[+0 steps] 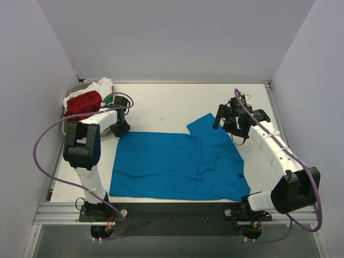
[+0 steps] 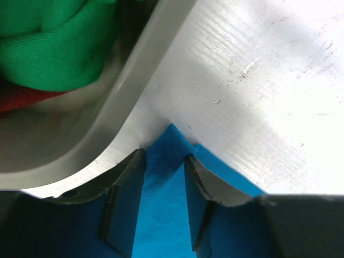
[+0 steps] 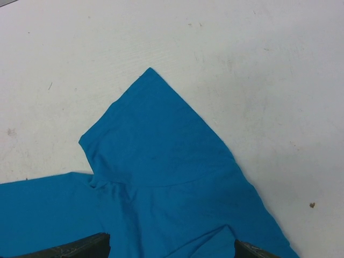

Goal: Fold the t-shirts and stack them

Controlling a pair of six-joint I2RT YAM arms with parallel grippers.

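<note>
The robot's right gripper will next move to the far corner (image 1: 210,114) (image 3: 150,72) of the blue t-shirt's sleeve and close there, beside the bare white tabletop.
A bright blue t-shirt (image 1: 177,164) lies spread flat across the near half of the table, one sleeve pointing toward the back right. My left gripper (image 1: 119,129) is down at the shirt's far left corner, right beside the tray. In the left wrist view that blue corner (image 2: 166,145) pokes up between the fingers (image 2: 126,199), which stand partly apart around it. My right gripper (image 1: 228,121) hovers open above the sleeve (image 3: 156,145), its fingertips (image 3: 80,250) just showing at the frame's bottom. Red (image 1: 83,102), white (image 1: 99,86) and green (image 2: 54,48) t-shirts lie bunched in the tray.
The grey metal tray (image 1: 67,126) sits at the back left; its curved rim (image 2: 123,107) is a finger's width from my left gripper. White walls close in the table on the left, back and right. Bare white tabletop (image 3: 242,64) lies beyond the sleeve.
</note>
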